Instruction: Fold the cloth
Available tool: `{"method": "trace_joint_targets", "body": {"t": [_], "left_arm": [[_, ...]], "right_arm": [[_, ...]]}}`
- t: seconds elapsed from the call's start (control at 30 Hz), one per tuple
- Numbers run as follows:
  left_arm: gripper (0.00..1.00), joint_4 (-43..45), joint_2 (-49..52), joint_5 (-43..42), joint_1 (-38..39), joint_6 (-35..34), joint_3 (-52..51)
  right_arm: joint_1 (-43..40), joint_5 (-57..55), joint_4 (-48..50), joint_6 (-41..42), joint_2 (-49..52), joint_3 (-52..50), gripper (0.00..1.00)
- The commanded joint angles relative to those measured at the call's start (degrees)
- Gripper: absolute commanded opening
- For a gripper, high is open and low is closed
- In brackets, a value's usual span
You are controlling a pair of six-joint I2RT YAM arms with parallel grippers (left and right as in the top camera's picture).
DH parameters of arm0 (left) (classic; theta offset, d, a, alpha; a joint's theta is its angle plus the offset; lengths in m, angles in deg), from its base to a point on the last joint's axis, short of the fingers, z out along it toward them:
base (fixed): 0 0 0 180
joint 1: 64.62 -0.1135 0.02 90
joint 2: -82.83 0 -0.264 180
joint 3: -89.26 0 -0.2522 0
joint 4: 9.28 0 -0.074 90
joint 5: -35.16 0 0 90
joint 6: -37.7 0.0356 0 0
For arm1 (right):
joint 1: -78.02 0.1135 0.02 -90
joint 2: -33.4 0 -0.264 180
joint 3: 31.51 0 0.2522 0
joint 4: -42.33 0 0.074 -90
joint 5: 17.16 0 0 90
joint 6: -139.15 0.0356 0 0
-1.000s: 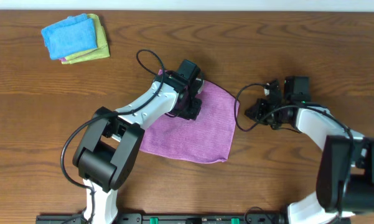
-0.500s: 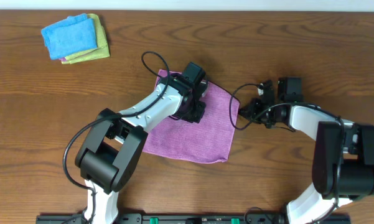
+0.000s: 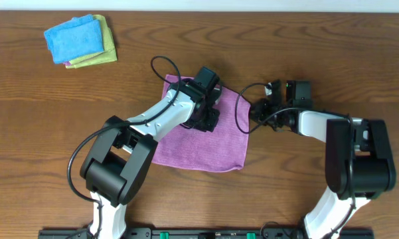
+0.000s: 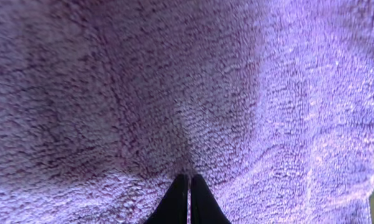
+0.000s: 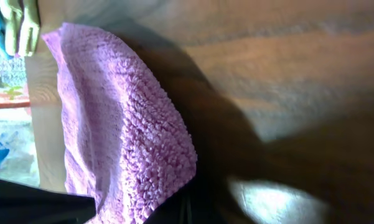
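My right gripper should open, take the cloth's raised corner (image 3: 247,106) and pull it toward the far side of the table, because the purple cloth's far edge slants toward me.
The purple cloth (image 3: 206,143) lies spread on the wooden table, a little rumpled. My left gripper (image 3: 206,119) is down on its upper middle. In the left wrist view the fingers (image 4: 188,180) are shut, and creases in the cloth (image 4: 143,93) run into their tips. My right gripper (image 3: 254,111) is at the cloth's upper right edge. In the right wrist view the dark fingers (image 5: 185,208) are together at the cloth's corner (image 5: 149,149), which stands slightly raised with shadow beneath it.
A stack of folded blue, yellow and pink cloths (image 3: 79,40) lies at the far left corner of the table (image 3: 46,133). Black cables loop above both wrists, one near the left arm (image 3: 160,63).
My right gripper has moved left to the cloth's right edge, and that edge has shifted left with it. My left gripper moved slightly right on the cloth, then held still.
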Motion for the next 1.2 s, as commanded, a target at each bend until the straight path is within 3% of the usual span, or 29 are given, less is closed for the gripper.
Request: {"method": "trace_joint_targets", "body": {"t": [0.0, 0.03, 0.07, 0.1, 0.13, 0.17, 0.2, 0.4, 0.7, 1.03, 1.17], "left_arm": [[0.06, -0.2, -1.6, -0.3, 0.1, -0.6, 1.1], [0.06, -0.2, -1.6, -0.3, 0.1, -0.6, 1.1], [0.06, -0.2, -1.6, -0.2, 0.1, -0.6, 1.1], [0.06, -0.2, -1.6, -0.1, 0.1, -0.6, 1.1], [0.06, -0.2, -1.5, -0.1, 0.1, -0.6, 1.1], [0.06, -0.2, -1.4, -0.1, 0.1, -0.6, 1.1], [0.06, -0.2, -1.4, -0.1, 0.1, -0.6, 1.1], [0.06, -0.2, -1.4, -0.1, 0.1, -0.6, 1.0], [0.06, -0.2, -1.3, 0.2, 0.3, -0.6, -0.3], [0.06, -0.2, -1.3, 0.2, 0.3, -0.5, -0.5], [0.06, -0.2, -1.3, 0.3, 0.3, -0.3, -0.5]], "right_arm": [[0.5, -4.7, 1.8, 2.8, 2.5, -1.0, 0.01], [0.5, -4.7, 2.9, 3.4, 2.5, -1.0, 0.02], [0.6, -4.7, 3.9, 3.8, 2.5, -1.0, 0.11], [0.6, -4.7, 5.3, 3.9, 2.5, -1.0, 0.37], [0.6, -4.7, 6.6, 4.3, 2.5, -1.0, 0.45], [0.6, -4.7, 8.1, 5.0, 2.5, -1.0, 0.66], [0.6, -4.7, 9.8, 5.9, 2.5, -1.0, 0.72], [0.6, -4.7, 19.8, 9.8, 2.5, -1.0, 0.81], [-0.3, -6.5, 21.7, 9.8, 2.5, -0.9, 0.95], [-3.8, -3.6, 22.3, 12.3, 2.4, 0.1, 0.98], [-5.7, 3.3, 22.2, 12.3, 2.4, 0.8, 0.87]]}}
